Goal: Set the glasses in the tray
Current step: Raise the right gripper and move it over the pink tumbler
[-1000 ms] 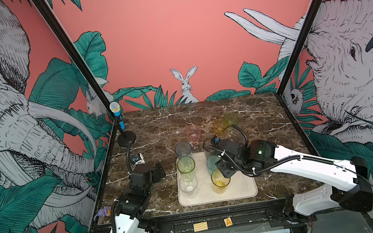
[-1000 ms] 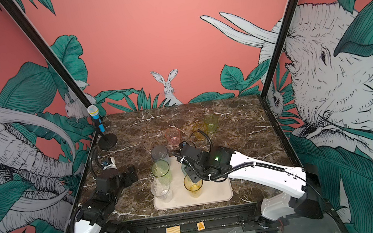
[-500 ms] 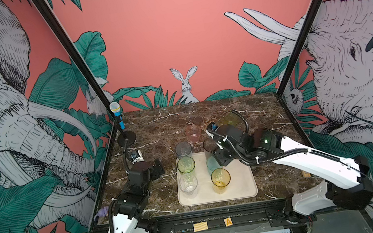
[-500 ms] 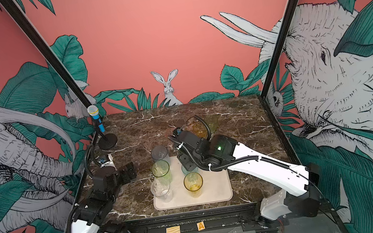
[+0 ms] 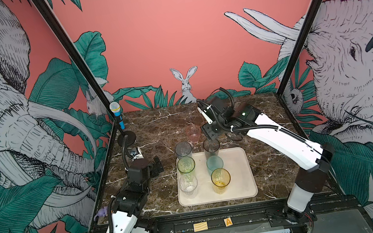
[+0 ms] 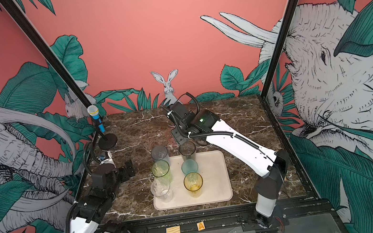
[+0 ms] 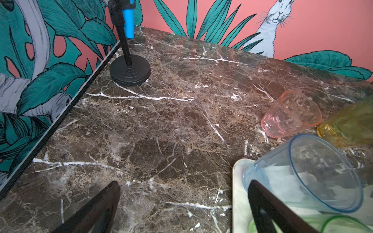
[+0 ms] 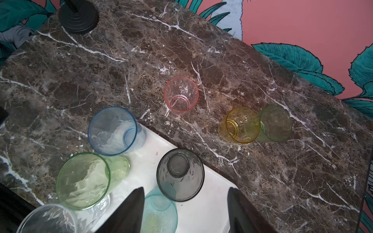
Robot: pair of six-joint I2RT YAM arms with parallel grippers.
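The pink glass behind the tray is next for my right gripper, which should go there and close on the pink glass's rim [image 5: 199, 128] [image 8: 198, 95], on the side toward the yellow glass.
The cream tray [image 5: 235, 172] holds several upright glasses: grey-blue [image 5: 183, 149], green [image 5: 186, 164], clear [image 5: 188, 183], smoky dark [image 5: 211, 147], teal [image 5: 214, 163] and amber [image 5: 220, 179]. A pink glass [image 5: 193, 133] stands on the marble behind the tray. In the right wrist view a yellow glass [image 8: 239, 125] and a green glass [image 8: 275, 123] touch each other further right. My right gripper [image 5: 210, 133] hangs open above the dark glass [image 8: 180, 174], holding nothing. My left gripper [image 5: 156, 165] rests open left of the tray, beside the grey-blue glass [image 7: 302, 173].
A microphone [image 5: 117, 114] on a round black stand [image 5: 126, 139] occupies the far left corner. Painted walls with black frame posts close in the table on three sides. A small purple figure [image 5: 102, 212] sits at the front left edge.
My right gripper has lifted and drawn back from the front of the tray to above its far edge, its jaws widening. Its arm now hides the yellow and green glasses in the top views.
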